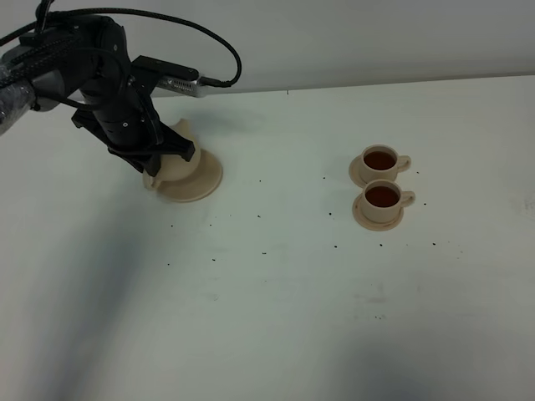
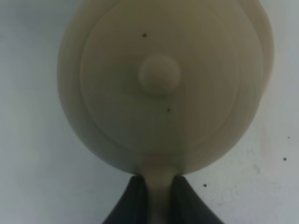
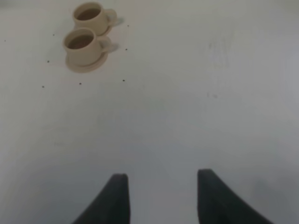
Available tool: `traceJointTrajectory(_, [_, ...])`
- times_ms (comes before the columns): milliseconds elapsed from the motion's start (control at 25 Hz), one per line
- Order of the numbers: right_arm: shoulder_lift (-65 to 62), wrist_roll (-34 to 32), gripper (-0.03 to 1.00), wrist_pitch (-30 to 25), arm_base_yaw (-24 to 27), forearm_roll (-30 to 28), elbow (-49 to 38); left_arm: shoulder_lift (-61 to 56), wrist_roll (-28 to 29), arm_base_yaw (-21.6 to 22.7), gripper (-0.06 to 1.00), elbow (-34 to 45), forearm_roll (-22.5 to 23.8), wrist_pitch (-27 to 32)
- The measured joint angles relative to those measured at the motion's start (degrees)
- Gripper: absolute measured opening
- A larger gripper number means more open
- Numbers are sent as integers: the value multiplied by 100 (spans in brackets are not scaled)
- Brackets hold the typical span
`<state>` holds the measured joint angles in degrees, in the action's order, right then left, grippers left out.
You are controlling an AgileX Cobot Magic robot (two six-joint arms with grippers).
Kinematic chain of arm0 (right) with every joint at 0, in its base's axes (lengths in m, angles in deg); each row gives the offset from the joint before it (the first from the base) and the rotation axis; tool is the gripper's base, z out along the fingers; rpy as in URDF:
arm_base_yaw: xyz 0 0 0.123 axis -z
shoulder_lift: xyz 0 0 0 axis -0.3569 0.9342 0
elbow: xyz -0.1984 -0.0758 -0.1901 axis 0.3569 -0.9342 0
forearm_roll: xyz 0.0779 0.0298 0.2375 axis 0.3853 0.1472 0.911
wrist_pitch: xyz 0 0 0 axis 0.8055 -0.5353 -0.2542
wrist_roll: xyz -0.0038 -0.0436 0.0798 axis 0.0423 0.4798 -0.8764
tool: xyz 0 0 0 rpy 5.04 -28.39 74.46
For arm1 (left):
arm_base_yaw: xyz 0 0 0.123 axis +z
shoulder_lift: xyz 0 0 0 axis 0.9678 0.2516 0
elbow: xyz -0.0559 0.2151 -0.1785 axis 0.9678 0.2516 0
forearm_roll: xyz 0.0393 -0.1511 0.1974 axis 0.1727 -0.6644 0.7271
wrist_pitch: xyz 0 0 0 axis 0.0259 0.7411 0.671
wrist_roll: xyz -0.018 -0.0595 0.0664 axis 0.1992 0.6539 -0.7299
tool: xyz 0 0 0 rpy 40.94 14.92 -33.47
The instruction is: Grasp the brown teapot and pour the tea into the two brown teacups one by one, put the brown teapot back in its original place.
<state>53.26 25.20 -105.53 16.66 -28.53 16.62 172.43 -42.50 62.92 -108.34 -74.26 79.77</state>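
Note:
The robot's left gripper should set the brown teapot down on the middle of the flat tan saucer [image 1: 185, 175].
The beige teapot [image 1: 178, 170] hangs at the table's far left just above a flat tan saucer [image 1: 209, 178], partly hidden under my left arm. From above, the left wrist view shows its round lid and knob [image 2: 160, 74]. My left gripper [image 1: 167, 157] [image 2: 158, 181] is shut on the teapot's loop handle, one dark finger on each side. The two beige teacups [image 1: 380, 160] [image 1: 383, 198] stand on their saucers at the right, one behind the other, both holding dark tea. My right gripper [image 3: 161, 179] is open and empty over bare table, with the teacups [image 3: 88, 14] [image 3: 81, 43] well ahead of it.
The white table [image 1: 276, 301] carries scattered small dark specks between the teapot and the cups. A black cable loops from my left arm along the back edge by the wall. My right arm is outside the exterior high view.

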Motion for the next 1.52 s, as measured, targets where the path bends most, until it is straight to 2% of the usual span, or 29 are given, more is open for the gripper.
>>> traceJointTrajectory(360, [0, 0, 35, 0, 0, 0, 0, 0, -65, 0, 12, 540, 13, -421])
traceJointTrajectory(680, [0, -5, 35, 0, 0, 0, 0, 0, -72, 0, 12, 550, 14, -658])
traceJointTrajectory(1080, [0, 0, 35, 0, 0, 0, 0, 0, -301, 0, 12, 587, -263, -706])
traceJointTrajectory(1520, [0, 0, 35, 0, 0, 0, 0, 0, -245, 0, 12, 587, -262, -694])
